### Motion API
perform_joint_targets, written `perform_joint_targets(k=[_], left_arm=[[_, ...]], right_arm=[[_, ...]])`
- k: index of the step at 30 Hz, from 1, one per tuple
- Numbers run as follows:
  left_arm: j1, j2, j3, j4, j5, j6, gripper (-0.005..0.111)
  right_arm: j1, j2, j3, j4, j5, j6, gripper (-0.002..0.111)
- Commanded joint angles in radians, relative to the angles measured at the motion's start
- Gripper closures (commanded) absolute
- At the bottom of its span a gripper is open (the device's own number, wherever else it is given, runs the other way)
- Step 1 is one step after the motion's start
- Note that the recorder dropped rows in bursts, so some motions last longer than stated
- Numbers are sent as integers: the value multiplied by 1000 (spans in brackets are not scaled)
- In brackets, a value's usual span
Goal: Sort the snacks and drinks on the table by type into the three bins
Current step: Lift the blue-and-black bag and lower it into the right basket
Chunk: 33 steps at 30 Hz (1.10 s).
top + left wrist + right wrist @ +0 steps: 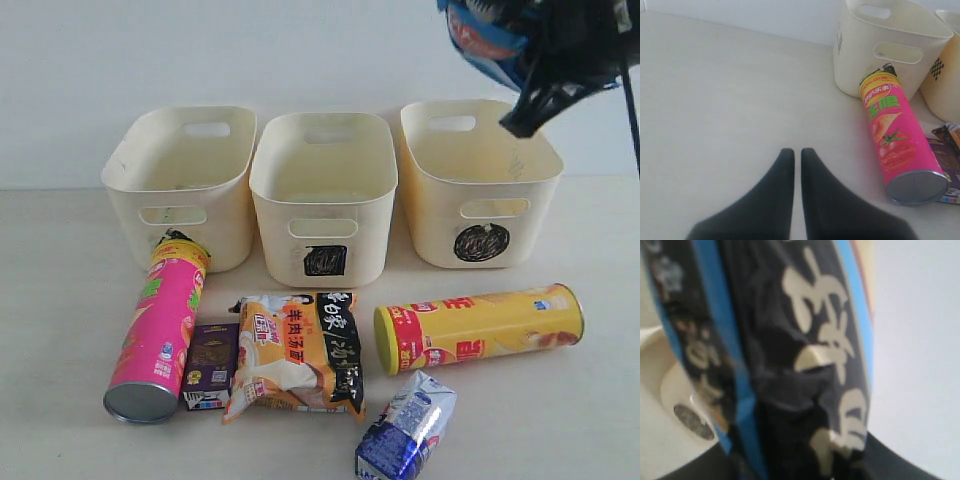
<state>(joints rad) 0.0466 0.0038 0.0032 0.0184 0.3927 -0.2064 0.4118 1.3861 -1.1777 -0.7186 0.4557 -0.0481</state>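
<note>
I need to use my right gripper to drop the blue-black packet inside the circle bin [430,151], against the side closest to the square bin.
My right gripper [520,40] hangs high above the circle bin [480,180], shut on the blue-black packet [485,40]; that packet [790,355] fills the right wrist view. On the table [60,330] lie the pink tube [160,330], the purple carton [211,365], the orange-black packet [298,352], the yellow tube [478,327] and the blue-and-white pack [405,428]. Behind them stand the left bin [180,185], its mark hidden, and the square bin [323,195]. My left gripper [797,152] is shut and empty over bare table, left of the pink tube [897,145].
A white wall runs behind the bins. The left bin [890,50] stands just past the pink tube's cap, with the purple carton [947,167] beside the tube's metal end. Bare table [715,100] stretches around my left gripper.
</note>
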Motion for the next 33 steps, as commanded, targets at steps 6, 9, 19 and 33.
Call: perform_joint_targets(k=[6, 9, 19, 33], left_arm=[[3, -4, -3, -7, -3, -8, 102], [3, -4, -3, -7, -3, -8, 102], [3, -4, -3, -7, -1, -8, 102], [3, -4, -3, -7, -5, -8, 102]], right_arm=[[-104, 275, -306, 360, 217, -50, 108], [-115, 379, -439, 436, 311, -93, 108], [-248, 628, -764, 895, 363, -233, 108], [-303, 810, -879, 1036, 352, -134, 88]])
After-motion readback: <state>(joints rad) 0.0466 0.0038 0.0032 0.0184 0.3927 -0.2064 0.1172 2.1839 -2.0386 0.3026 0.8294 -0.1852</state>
